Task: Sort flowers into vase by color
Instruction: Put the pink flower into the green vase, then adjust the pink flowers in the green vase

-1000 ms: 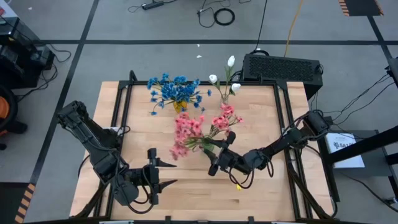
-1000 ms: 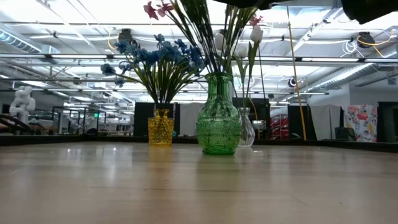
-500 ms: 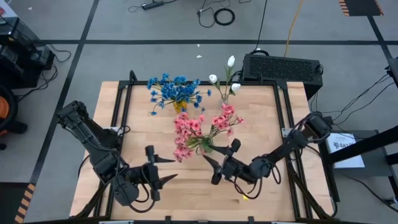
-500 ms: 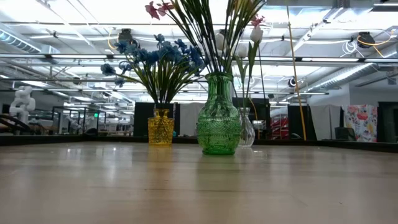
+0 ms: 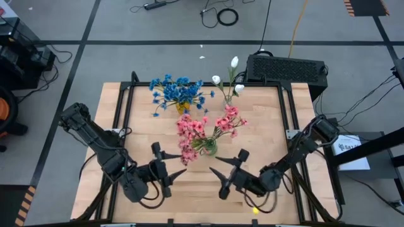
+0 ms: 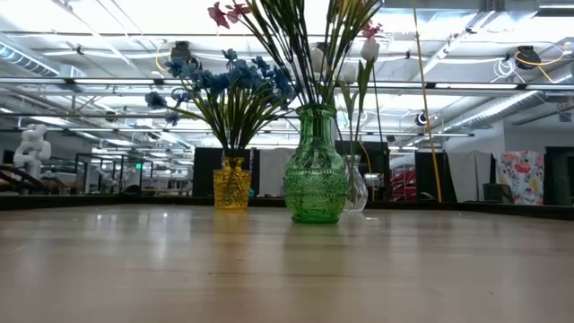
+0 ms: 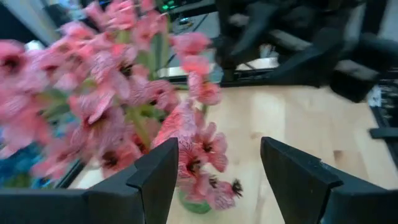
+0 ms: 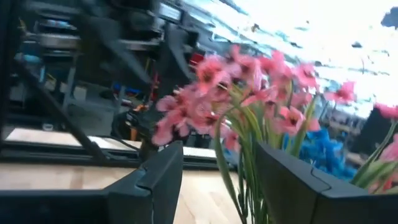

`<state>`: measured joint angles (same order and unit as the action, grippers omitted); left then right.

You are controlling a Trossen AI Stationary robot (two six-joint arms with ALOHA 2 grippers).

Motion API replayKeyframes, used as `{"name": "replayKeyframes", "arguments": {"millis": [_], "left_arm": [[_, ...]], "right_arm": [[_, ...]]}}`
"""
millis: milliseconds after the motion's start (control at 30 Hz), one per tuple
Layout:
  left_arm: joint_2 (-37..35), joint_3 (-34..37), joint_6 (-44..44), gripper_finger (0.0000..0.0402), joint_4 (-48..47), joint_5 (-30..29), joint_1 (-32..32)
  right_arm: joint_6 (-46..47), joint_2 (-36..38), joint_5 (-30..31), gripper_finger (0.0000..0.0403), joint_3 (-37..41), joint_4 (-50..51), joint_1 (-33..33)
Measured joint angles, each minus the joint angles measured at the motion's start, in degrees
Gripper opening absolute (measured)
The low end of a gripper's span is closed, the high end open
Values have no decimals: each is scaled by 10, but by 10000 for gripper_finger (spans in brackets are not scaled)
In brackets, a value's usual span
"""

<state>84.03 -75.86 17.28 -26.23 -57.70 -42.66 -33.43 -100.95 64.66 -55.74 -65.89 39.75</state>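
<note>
My left gripper has the near pink blooms leaning toward it, so next I take their stems (image 8: 244,183) with my right gripper and draw them over to the near side of the green vase.
Pink flowers (image 5: 196,132) stand by their stems in a green vase (image 6: 314,179) at mid-table. Behind it, blue flowers (image 5: 178,91) stand in a yellow vase (image 6: 231,184). White buds (image 5: 228,81) stand in a clear vase (image 6: 356,190). My left gripper (image 5: 177,165) is open, near-left of the green vase and pointing at it. The pink blooms (image 7: 124,112) show beyond its fingers. My right gripper (image 5: 218,173) is open, near-right of that vase, with pink flowers (image 8: 249,87) ahead of it. Neither gripper shows in the low view.
A black box (image 5: 287,68) sits beyond the table's far right corner. Black frame rails (image 5: 123,120) run along the table's left and right sides. Bare wood (image 5: 196,202) lies along the near edge between the two arms.
My right gripper has drawn back from the pink flowers' stems toward the table's near edge and a little to the right, leaving the top of the low view. My left gripper has swung toward the green vase. The flowers and vases stand as before.
</note>
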Motion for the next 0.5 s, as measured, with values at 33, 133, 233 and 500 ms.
{"name": "replayKeyframes", "arguments": {"millis": [33, 133, 233, 500], "left_arm": [[1, 0, -15, 235, 13, 8, -1], [0, 0, -49, 235, 58, 26, -6], [-2, 0, -76, 235, 76, 27, -23], [-11, -4, -107, 235, 77, 13, -64]], "right_arm": [[21, 0, 1, 192, -3, 16, -7], [80, 0, 18, 192, -20, 85, -27], [111, 0, 17, 192, -44, 153, -50], [155, 0, 14, 192, -95, 297, -89]]}}
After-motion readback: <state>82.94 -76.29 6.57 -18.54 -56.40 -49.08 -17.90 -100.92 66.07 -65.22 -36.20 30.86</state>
